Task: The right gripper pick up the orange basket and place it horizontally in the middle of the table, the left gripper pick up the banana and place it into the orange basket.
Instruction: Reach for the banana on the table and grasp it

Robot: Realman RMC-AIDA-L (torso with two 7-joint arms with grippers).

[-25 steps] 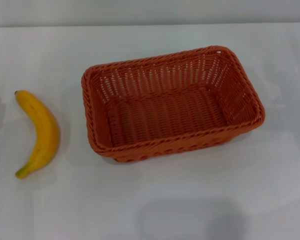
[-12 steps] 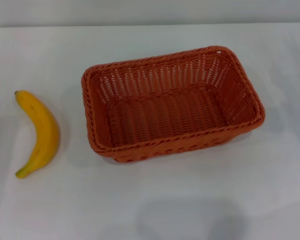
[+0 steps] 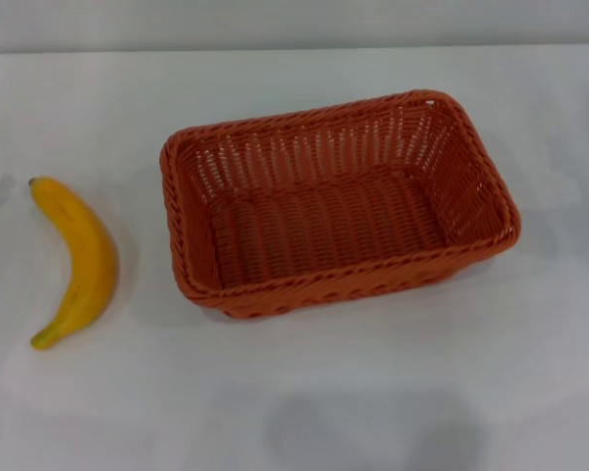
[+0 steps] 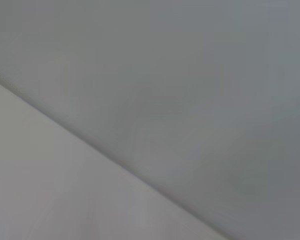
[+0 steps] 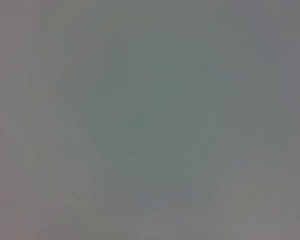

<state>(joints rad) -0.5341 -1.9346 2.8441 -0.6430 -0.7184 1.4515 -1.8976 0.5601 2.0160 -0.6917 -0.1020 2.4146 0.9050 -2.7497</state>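
Observation:
Next, I move my left gripper to the banana's far end [image 3: 65,208], opposite its greenish stem, and grip it just behind the dark tip.
The orange basket [image 3: 339,201] sits upright near the middle of the white table [image 3: 304,392], long side running left to right, slightly skewed, with nothing in it. To its left, well apart from it, lies the yellow banana [image 3: 79,260], curved, its greenish stem toward the near edge. Neither gripper shows in the head view. The two wrist views hold only plain grey-white surface, with no fingers and no object.
The table's far edge [image 3: 294,49] meets a grey wall at the back. Faint shadows lie on the tabletop near the front and at the left edge. A straight boundary between two plain surfaces crosses the left wrist view.
Basket and banana have stayed where they were. A faint shadow at the table's left edge has shifted slightly.

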